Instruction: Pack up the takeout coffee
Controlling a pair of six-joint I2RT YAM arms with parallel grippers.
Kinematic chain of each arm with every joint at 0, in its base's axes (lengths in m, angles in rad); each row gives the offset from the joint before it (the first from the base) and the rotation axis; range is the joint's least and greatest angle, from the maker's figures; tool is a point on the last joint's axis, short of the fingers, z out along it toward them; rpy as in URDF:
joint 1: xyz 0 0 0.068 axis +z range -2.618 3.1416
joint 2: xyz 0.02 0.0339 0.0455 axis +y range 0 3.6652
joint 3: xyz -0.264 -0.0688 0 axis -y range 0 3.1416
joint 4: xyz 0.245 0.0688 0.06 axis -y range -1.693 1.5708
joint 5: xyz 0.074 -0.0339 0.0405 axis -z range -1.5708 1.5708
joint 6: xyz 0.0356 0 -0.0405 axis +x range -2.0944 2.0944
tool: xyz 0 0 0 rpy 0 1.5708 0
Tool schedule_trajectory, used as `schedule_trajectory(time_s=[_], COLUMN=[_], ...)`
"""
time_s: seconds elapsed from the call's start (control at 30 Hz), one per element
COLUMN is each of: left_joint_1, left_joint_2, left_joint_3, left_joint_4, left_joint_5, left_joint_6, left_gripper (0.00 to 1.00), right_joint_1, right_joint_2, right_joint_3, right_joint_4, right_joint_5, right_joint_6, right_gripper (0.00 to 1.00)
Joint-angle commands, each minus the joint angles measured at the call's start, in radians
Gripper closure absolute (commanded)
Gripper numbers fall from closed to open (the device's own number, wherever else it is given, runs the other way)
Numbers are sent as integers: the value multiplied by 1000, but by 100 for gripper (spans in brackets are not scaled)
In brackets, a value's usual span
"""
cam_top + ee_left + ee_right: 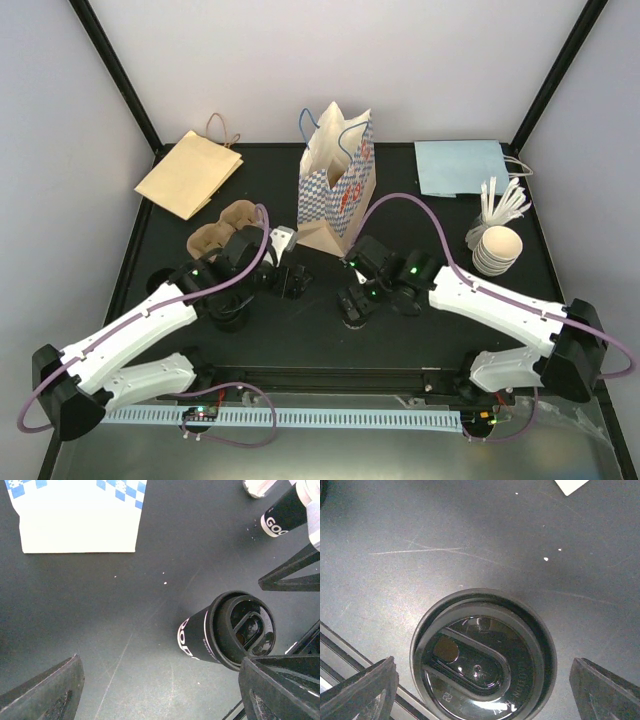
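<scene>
I should close my left gripper on the blue-checked paper bag's top edge (302,168), beside the blue handle on the cardboard cup carrier's side.
A black lidded coffee cup (482,657) stands on the dark table right under my right gripper (482,680). That gripper is open, with one finger on each side of the lid, not touching it; in the top view it is at table centre (355,300). A second black cup (227,630) stands to the front left of my open, empty left gripper (160,695), which shows in the top view (290,278). The first cup also shows far right in the left wrist view (280,515). The blue-checked paper bag (338,180) stands open behind both grippers.
A cardboard cup carrier (220,235) lies left of the bag. A brown paper bag (188,172) lies at the back left, a flat blue bag (460,167) at the back right. A stack of paper cups (497,248) and white stirrers (503,203) sit at the right.
</scene>
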Motion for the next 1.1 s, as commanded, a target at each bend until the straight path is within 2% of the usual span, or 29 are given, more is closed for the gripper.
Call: schedule_trajectory(time_s=[0.0,0.23,0.6,1.07], left_joint_1=[14,23,36,40], left_joint_2=[-16,-14,-17,-17], left_joint_3=[-14,-15,-23,-25], left_joint_4=[26,23,10,-3], left_joint_5=[-7,-5,-5,-3], left_joint_6=[3,12,18,20], left_gripper=[13,13,12,12], right_joint_1=[34,65,81,115], right_joint_2=[18,44,74,140], right_joint_3=[47,54,63,111], right_joint_4=[-40,-50,-60,-127], right_joint_5=[69,71,82,167], right_joint_6=[19,24,29,35], right_gripper=[4,4,15,13])
